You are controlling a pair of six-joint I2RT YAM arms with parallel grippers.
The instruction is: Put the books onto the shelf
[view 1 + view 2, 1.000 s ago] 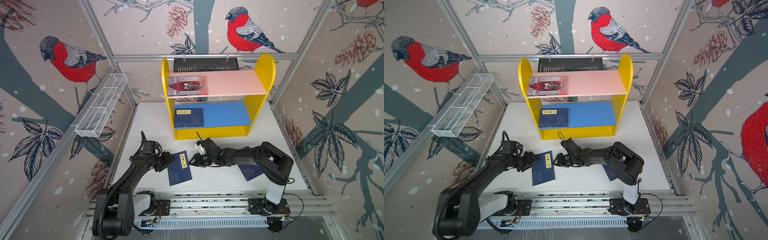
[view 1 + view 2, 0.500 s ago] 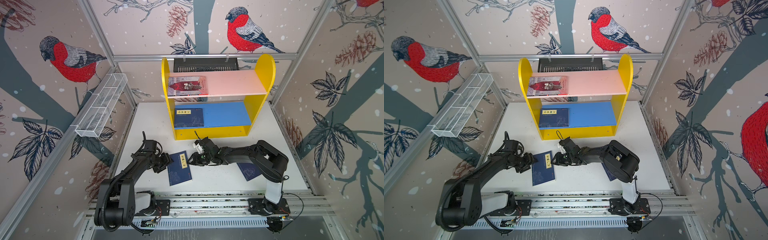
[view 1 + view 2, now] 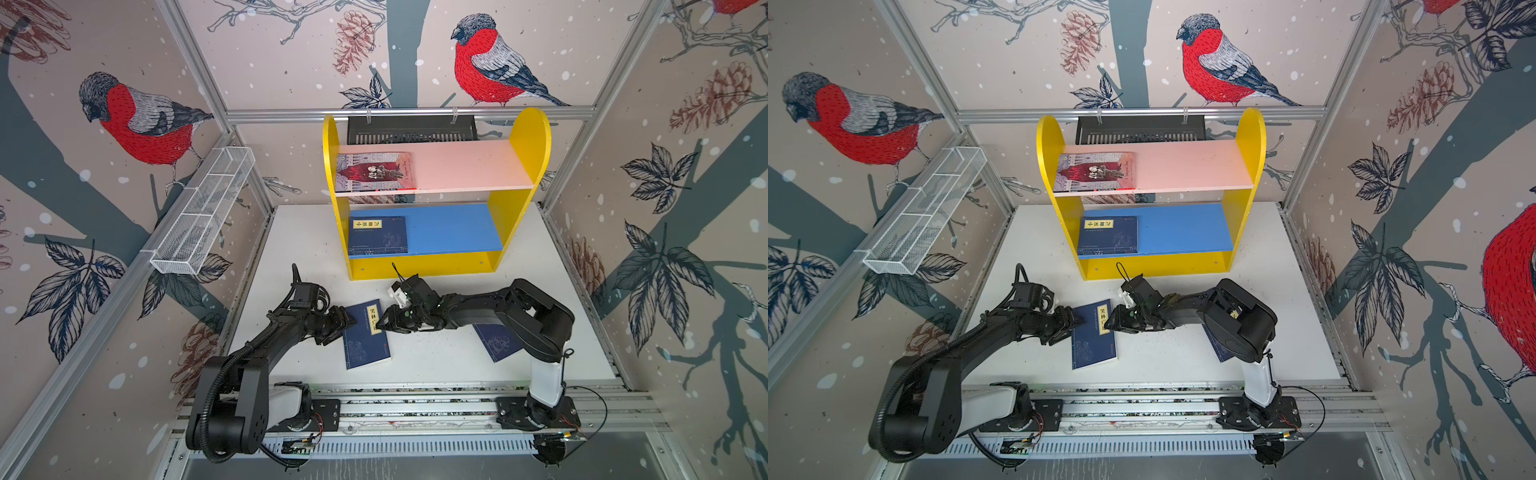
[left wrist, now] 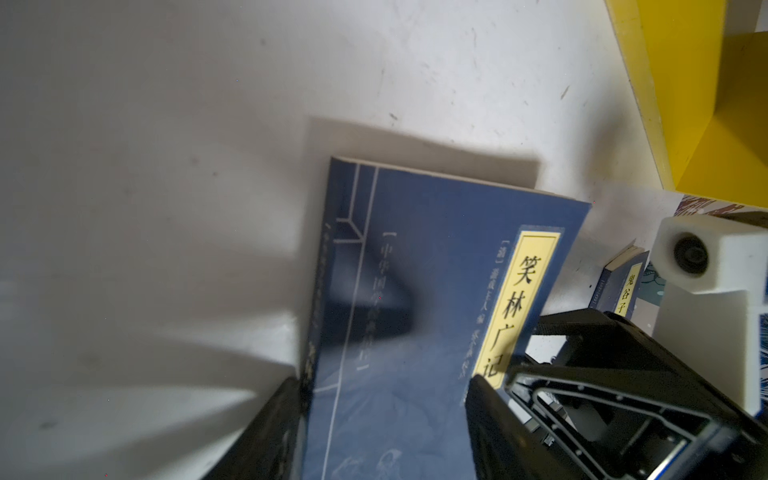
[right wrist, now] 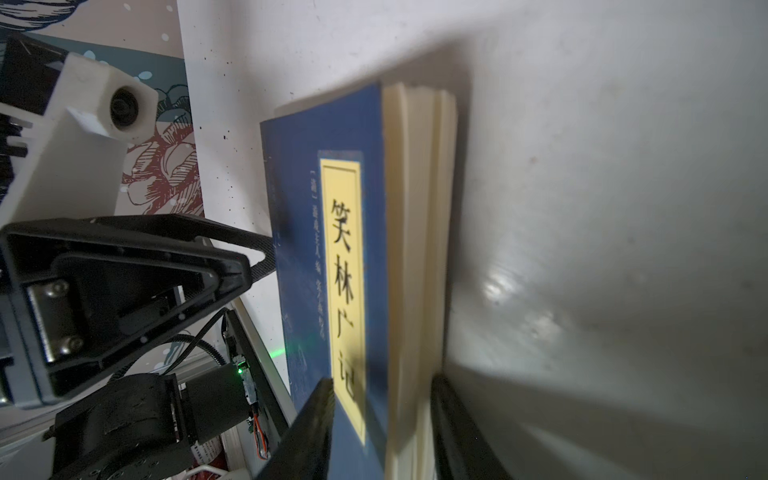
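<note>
The navy book's spine has my open left gripper at it, so my right gripper will take the page edge [image 5: 417,296] again and prop it up before my left gripper closes.
A navy book [image 3: 365,336] with a yellow label lies on the white table [image 3: 436,365], flanked by both grippers. My left gripper [image 3: 347,323] is open at its spine side; in the left wrist view the cover [image 4: 415,291] fills the gap between the fingers [image 4: 270,428]. My right gripper [image 5: 382,380] is shut on the page edge [image 5: 415,249], one finger on the cover and one under the pages. A second navy book [image 3: 496,345] lies partly under the right arm. On the yellow shelf [image 3: 528,137], a red and pink book [image 3: 376,171] lies on the pink board and a navy one [image 3: 378,235] on the blue board.
A white wire mesh basket [image 3: 199,220] hangs on the left wall. A black slotted tray [image 3: 411,129] hangs behind the shelf. The shelf's yellow base [image 3: 424,266] stands just beyond both grippers. The right parts of both boards [image 3: 457,226] are bare.
My left gripper has crept a little to the right, up to the book's spine edge. The right arm's elbow has shifted slightly. The book has slid a little to the right.
</note>
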